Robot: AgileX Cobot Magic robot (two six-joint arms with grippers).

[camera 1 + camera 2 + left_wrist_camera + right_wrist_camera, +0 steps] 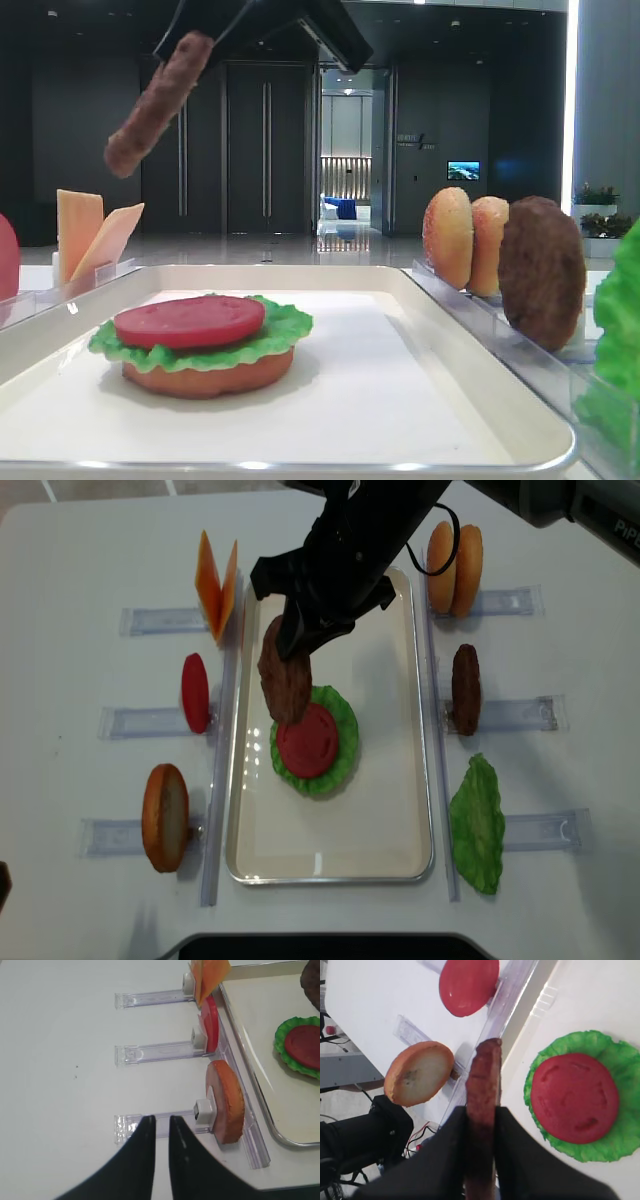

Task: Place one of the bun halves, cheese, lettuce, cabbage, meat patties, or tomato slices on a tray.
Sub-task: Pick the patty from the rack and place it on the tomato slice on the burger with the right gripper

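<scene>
The robot's right gripper should release the meat patty flat on the red tomato slice atop the green lettuce (318,729) (585,1099).
My right gripper (481,1115) is shut on a dark brown meat patty (482,1080), held on edge and hanging tilted over the left part of the cream tray (390,810). The patty (285,670) hovers well above a stack on the tray: an orange-brown bun half (210,378), green lettuce (340,720) and a red tomato slice (308,742). My left gripper (161,1122) hangs over the white table left of the tray, with only a narrow gap between its fingers and nothing in it. It is near a bun half (227,1102) standing in a clear holder.
Left of the tray, clear holders carry cheese slices (215,585), a tomato slice (195,692) and the bun half (165,802). On the right stand two bun halves (453,555), another patty (465,688) and a lettuce leaf (477,825). The tray's near end is bare.
</scene>
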